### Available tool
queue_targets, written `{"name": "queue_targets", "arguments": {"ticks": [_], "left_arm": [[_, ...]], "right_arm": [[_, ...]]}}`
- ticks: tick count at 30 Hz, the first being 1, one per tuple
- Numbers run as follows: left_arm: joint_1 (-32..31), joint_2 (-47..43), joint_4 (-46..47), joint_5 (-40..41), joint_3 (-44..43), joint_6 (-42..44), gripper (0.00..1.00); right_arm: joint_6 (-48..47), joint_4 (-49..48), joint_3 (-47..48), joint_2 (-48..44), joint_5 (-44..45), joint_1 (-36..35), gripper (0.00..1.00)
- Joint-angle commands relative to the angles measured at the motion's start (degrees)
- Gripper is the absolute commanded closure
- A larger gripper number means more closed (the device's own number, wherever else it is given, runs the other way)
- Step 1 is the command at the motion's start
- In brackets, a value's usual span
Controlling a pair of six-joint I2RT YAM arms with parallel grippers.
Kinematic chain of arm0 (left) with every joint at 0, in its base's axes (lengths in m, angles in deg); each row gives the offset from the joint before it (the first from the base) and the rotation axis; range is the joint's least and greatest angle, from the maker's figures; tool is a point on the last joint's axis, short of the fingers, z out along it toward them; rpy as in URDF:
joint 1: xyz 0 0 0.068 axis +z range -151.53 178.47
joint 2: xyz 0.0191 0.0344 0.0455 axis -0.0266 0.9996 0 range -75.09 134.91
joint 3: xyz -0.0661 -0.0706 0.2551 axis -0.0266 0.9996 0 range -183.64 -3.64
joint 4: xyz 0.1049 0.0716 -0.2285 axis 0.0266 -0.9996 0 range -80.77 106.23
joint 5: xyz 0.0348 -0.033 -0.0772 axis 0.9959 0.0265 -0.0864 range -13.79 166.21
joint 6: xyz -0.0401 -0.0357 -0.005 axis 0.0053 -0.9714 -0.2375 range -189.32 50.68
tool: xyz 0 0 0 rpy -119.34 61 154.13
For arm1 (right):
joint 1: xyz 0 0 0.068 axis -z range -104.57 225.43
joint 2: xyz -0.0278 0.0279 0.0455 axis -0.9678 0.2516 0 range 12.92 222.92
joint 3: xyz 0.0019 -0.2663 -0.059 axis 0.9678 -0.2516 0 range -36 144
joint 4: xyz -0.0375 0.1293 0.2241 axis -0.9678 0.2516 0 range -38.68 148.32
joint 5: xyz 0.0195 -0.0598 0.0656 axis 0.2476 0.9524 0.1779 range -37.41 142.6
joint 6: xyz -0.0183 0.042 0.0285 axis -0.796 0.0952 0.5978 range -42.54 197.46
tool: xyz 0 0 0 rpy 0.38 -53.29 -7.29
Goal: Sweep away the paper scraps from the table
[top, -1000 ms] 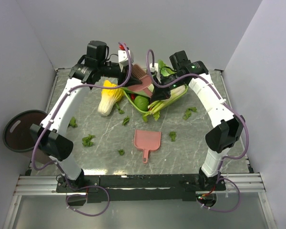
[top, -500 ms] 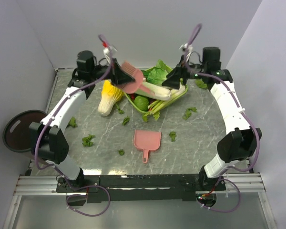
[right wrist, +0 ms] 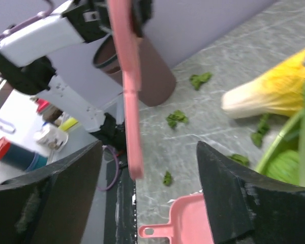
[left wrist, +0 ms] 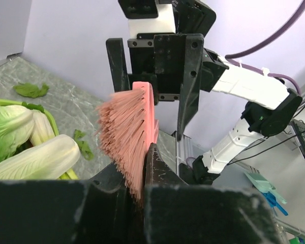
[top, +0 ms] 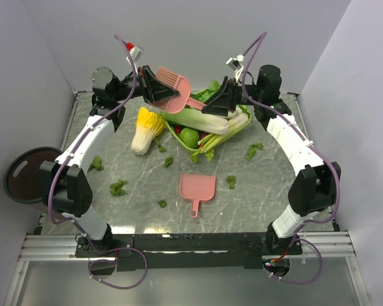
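My left gripper holds the bristle end of the brush, and the brush's handle barely goes into my right gripper. My right gripper needs to take hold further up the handle (right wrist: 132,114).
Several dark-green paper scraps (top: 118,187) (top: 231,182) (top: 162,203) (right wrist: 178,118) lie scattered on the grey marble table (top: 268,185). A pink dustpan (top: 196,188) (right wrist: 180,223) rests flat near the table's middle. My left gripper (top: 154,86) (left wrist: 142,193) is shut on the bristle end of a pink brush (top: 173,90) (left wrist: 129,132), held up in the air over the back of the table. The brush's handle (right wrist: 128,86) points at my right gripper (top: 218,104) (right wrist: 147,168), whose jaws stand wide apart on either side of it without touching it.
A green basket (top: 237,134) of large greens sits at the back middle. A yellow-and-white cabbage (top: 145,129) (right wrist: 274,91) lies left of it. A round dark brown bin (top: 25,173) (right wrist: 147,71) stands off the table's left edge. Grey walls enclose the back and sides.
Both arms have risen from the basket and drawn back. My left gripper closed on the brush and lifted it. My right gripper opened off the handle.
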Motion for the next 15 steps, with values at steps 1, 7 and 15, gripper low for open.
{"name": "queue_targets", "arguments": {"ticks": [1,7,15], "left_arm": [[-0.08,-2.28,4.6,-0.97,-1.27,-2.33,0.99],[-0.08,-2.02,3.99,-1.93,-1.36,-0.66,0.89],[0.45,-2.98,-52.49,0.06,-18.22,59.68,0.3]], "right_arm": [[3.98,-6.76,4.24,1.62,-3.12,-2.86,0.3],[2.94,-5.1,4.07,2.24,-5.49,-3.13,0.92],[-50.19,45.83,19.77,2.76,1.6,-1.9,1.0]]}}
